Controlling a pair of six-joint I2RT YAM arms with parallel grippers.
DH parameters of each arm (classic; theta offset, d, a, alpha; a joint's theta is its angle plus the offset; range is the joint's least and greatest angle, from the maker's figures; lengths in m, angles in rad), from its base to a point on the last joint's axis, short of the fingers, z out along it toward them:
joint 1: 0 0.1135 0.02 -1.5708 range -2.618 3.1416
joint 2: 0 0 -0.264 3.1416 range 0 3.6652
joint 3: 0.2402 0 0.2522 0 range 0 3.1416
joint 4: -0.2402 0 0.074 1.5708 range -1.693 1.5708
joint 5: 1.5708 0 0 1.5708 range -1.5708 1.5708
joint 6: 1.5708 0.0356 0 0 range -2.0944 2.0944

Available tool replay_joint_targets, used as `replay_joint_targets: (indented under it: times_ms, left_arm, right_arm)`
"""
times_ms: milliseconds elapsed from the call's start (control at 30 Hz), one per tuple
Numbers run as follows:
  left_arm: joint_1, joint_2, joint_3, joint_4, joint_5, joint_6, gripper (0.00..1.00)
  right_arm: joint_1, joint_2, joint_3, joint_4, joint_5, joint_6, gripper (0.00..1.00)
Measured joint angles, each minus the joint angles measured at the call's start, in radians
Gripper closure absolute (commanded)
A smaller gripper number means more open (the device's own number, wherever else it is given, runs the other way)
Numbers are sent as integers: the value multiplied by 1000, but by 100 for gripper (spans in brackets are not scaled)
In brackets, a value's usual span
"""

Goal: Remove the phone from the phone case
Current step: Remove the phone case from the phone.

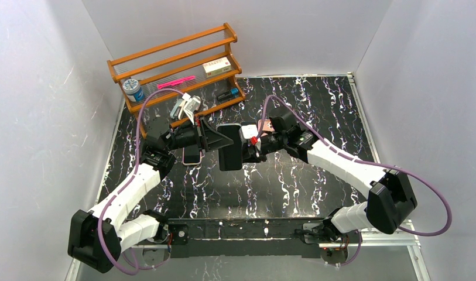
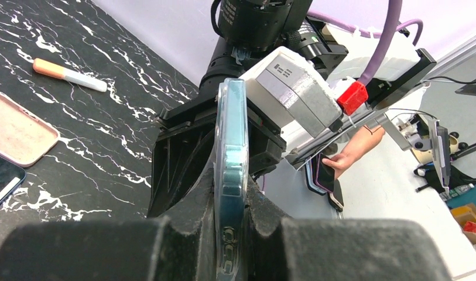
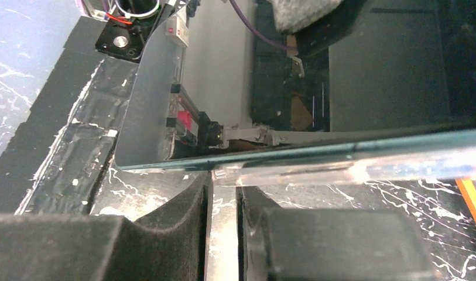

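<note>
My right gripper has the clear case's edge running crosswise over its fingers, so I should open it, turn it and pinch the case's edge by its corner (image 1: 241,168) nearest me.
A dark phone (image 1: 229,153) in a clear case is held in the air above the middle of the table, between both grippers. My left gripper (image 1: 219,140) is shut on it from the left. In the left wrist view the phone (image 2: 232,134) stands edge-on between my fingers (image 2: 232,205), its teal edge inside the clear shell. My right gripper (image 1: 246,147) is beside the phone's edge on the right, not gripping the clear case. In the right wrist view a clear strip of the case (image 3: 364,170) lies just beyond my right gripper's empty fingertips, and the phone's dark edge (image 3: 253,153) lies just above it.
A pink phone case (image 1: 191,155) lies flat on the table behind the right gripper; it also shows in the left wrist view (image 2: 16,134), beside another phone's corner (image 2: 0,178). An orange-and-white marker (image 2: 68,75) lies farther off. A wooden rack (image 1: 177,64) with small items stands at the back left.
</note>
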Motion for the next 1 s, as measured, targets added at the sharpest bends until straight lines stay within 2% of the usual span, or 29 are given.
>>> replay_joint_targets:
  times_ms: [167,300,433,533,1000]
  left_arm:
    - [-1,0,-2,8,-21,0,100]
    - [-1,0,-7,26,-46,2,100]
    - [-15,5,-19,42,-53,1,100]
    - [-28,14,-19,44,-57,-3,100]
    - [-30,33,-37,107,-87,-111,100]
  right_arm:
    - [0,-3,6,0,38,5,99]
    - [-1,-35,-31,63,53,96,87]
    - [-4,-117,-150,198,48,249,71]
    - [-7,-167,-234,315,33,365,64]
    - [-17,-155,-403,786,80,904,55]
